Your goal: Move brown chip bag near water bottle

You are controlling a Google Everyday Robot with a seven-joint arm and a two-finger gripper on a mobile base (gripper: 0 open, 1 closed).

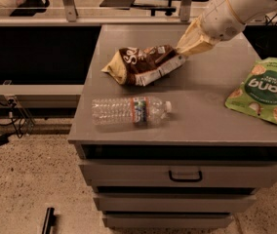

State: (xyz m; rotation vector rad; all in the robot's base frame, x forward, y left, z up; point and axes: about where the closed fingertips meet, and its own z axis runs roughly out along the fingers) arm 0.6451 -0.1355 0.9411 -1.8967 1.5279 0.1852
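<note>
My gripper is going to let go of the brown chip bag on the grey cabinet top, close up against the water bottle's back side (145, 76).
The brown chip bag (143, 65) is dark brown with tan ends and white lettering. It lies wrinkled on the grey cabinet top (202, 106), just behind the water bottle (131, 111). The clear ribbed bottle lies on its side near the front left, cap pointing right. My gripper (181, 50) reaches in from the upper right and is shut on the bag's right end. The bag's left end rests on the surface, a small gap away from the bottle.
A green snack bag (267, 89) with white lettering lies at the right edge of the cabinet top. Drawers (185, 173) sit below the front edge. A rail and chair legs stand behind the cabinet. Speckled floor lies to the left.
</note>
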